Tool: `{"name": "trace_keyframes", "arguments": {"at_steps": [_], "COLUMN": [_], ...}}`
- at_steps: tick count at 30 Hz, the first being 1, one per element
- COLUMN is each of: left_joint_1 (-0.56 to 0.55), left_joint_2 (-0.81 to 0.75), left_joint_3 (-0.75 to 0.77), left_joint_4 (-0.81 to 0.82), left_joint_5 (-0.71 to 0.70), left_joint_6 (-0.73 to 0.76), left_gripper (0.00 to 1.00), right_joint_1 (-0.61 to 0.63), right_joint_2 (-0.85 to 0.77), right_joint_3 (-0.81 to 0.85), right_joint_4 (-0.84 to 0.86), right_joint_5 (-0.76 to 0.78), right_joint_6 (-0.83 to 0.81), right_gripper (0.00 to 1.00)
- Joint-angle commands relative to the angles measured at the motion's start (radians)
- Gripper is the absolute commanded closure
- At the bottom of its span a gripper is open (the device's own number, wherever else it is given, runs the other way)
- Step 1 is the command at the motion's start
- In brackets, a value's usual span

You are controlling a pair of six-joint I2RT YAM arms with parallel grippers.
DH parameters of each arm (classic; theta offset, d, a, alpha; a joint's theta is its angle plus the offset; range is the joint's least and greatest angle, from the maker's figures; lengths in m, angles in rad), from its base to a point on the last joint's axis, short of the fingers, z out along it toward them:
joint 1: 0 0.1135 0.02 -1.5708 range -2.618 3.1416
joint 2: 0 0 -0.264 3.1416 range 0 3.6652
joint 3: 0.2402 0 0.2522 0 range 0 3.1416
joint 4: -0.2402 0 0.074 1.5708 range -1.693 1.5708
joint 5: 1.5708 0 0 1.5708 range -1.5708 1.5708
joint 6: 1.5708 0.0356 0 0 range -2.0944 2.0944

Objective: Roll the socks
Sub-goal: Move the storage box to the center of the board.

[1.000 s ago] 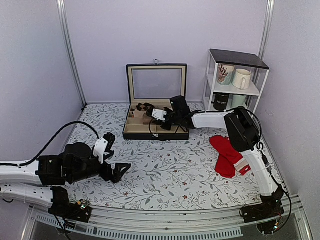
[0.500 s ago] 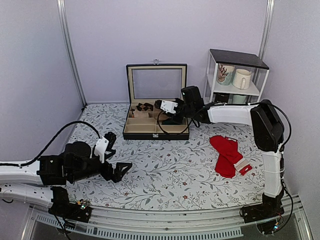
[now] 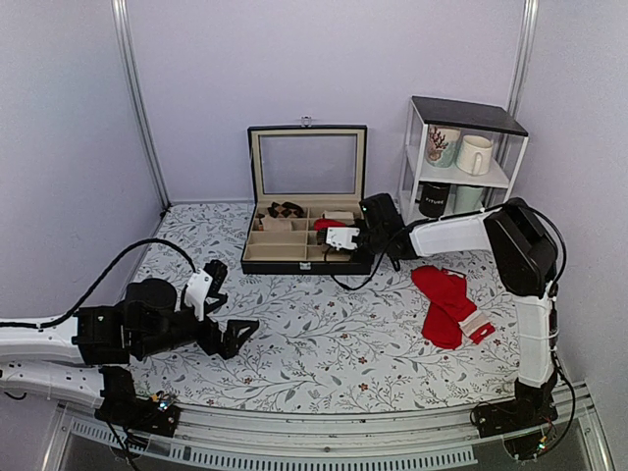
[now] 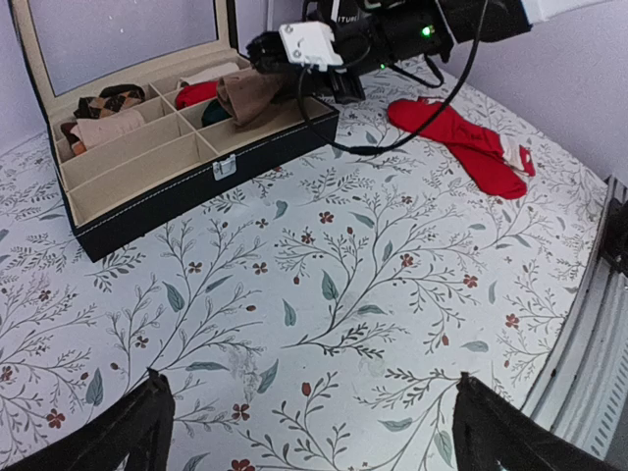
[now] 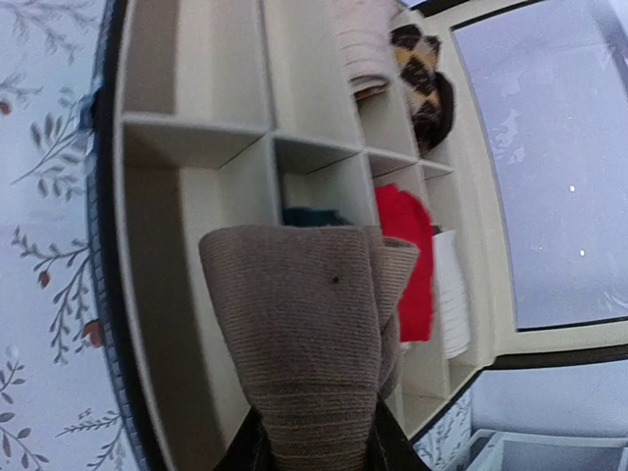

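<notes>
My right gripper is going to let go of the tan socks in the empty front compartment (image 3: pixel 322 268) (image 5: pixel 208 285), beside the dark green roll.
The socks are a small tan ribbed roll (image 5: pixel 304 324), also visible in the left wrist view (image 4: pixel 245 93). My right gripper (image 5: pixel 314 444) is shut on the roll from above and holds it just above the compartments at the right side of the open black box (image 3: pixel 304 265). In the top view the right gripper (image 3: pixel 336 237) hovers over the box's front right part. My left gripper (image 3: pixel 231 334) is open and empty, low over the flowered table at the near left, with its fingertips (image 4: pixel 147 412) wide apart.
The box holds a patterned roll (image 5: pixel 422 69), a red roll (image 5: pixel 402 255), a white roll (image 5: pixel 451 294) and a dark green roll (image 5: pixel 314 216). Red socks with a white tag (image 3: pixel 446 304) lie right of the box. A shelf with mugs (image 3: pixel 461 162) stands at the back right.
My right gripper has carried the tan roll from the box's left middle to the right, then nearer, over the front right compartments. The left arm has not moved.
</notes>
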Motion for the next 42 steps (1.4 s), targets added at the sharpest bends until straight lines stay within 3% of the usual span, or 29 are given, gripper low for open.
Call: {"name": "trace_keyframes", "arguments": {"at_steps": [1, 7, 14, 19, 29, 37, 42], "left_joint_1": [0.021, 0.025, 0.027, 0.03, 0.034, 0.039, 0.041], "left_joint_2": [-0.01, -0.005, -0.018, -0.032, -0.068, -0.056, -0.046], "left_joint_3": [-0.02, -0.025, -0.026, -0.038, -0.04, -0.036, -0.034], "left_joint_4": [0.017, 0.024, 0.012, 0.011, 0.001, 0.001, 0.001], "left_joint_5": [0.008, 0.019, 0.015, 0.014, 0.012, 0.018, 0.019], "left_joint_6": [0.01, 0.011, 0.007, 0.005, 0.008, 0.013, 0.014], "left_gripper": [0.0, 0.01, 0.01, 0.0, 0.0, 0.0, 0.0], "right_joint_1": [-0.005, -0.002, 0.002, 0.018, 0.021, 0.02, 0.021], "right_joint_2": [-0.043, -0.032, 0.025, 0.075, 0.282, 0.357, 0.356], "right_joint_3": [-0.081, -0.096, 0.034, 0.061, 0.333, 0.358, 0.301], "right_joint_4": [0.011, -0.035, -0.336, -0.453, -0.823, -0.934, -0.905], "right_joint_5": [-0.001, -0.032, -0.101, -0.102, -0.211, -0.251, -0.278], "right_joint_6": [-0.032, -0.024, -0.023, 0.015, 0.132, 0.223, 0.272], "right_gripper": [0.97, 0.97, 0.96, 0.95, 0.95, 0.87, 0.8]}}
